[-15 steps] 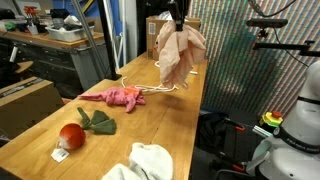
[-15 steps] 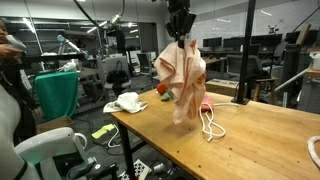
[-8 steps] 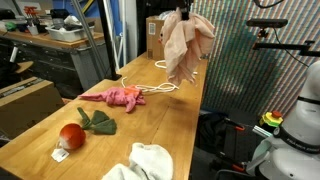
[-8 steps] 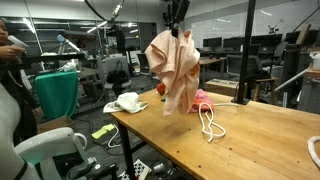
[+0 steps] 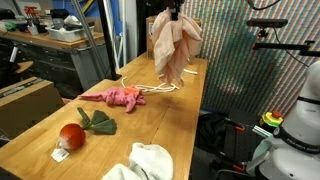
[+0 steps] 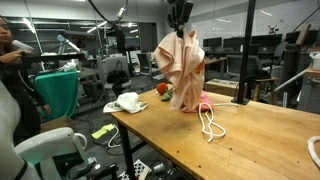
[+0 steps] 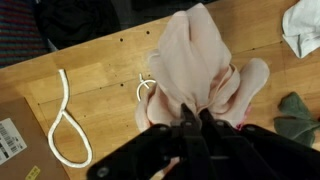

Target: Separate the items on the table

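Note:
Next, I set the beige cloth on the wooden table's edge (image 5: 135, 67) behind the pink plush toy with my gripper.
My gripper (image 5: 174, 10) (image 6: 181, 27) (image 7: 195, 118) is shut on a beige cloth (image 5: 172, 45) (image 6: 182, 70) (image 7: 195, 65) and holds it hanging high above the wooden table (image 5: 110, 125) (image 6: 260, 135). Below it lie a white rope (image 5: 160, 88) (image 6: 211, 124) (image 7: 62, 130) and a pink plush toy (image 5: 120, 97) (image 6: 203, 104). A red tomato-like toy (image 5: 71, 135) (image 6: 161, 89) with dark green leaves lies further along. A white cloth (image 5: 145, 160) (image 6: 127, 102) (image 7: 303, 27) sits at the table's end.
A cardboard box (image 5: 156, 35) (image 7: 12, 140) stands at one end of the table. Workbenches (image 5: 60, 40) and a person (image 6: 15, 90) are beside the table. My base (image 5: 295, 135) stands at the table's side.
The gripper has swung the hanging beige cloth slightly sideways and a little higher above the table. The other items have not moved.

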Available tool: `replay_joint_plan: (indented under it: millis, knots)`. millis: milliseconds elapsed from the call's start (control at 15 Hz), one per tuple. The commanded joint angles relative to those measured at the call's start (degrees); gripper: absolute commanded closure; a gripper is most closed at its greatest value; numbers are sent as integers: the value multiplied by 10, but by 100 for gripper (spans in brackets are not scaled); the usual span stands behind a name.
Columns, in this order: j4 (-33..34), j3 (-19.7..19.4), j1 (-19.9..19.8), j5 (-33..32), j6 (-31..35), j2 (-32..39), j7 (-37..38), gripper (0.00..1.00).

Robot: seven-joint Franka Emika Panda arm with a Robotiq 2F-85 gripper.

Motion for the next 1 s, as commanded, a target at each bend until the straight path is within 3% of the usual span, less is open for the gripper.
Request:
replay_joint_plan:
  millis: [0,333,933]
  knots:
    - [32,0,-1,6,58,30,23,96]
    - [89,-9,-1,-18,158,110,18,96]
    - [254,-46,8,-60,247,280,12,96]
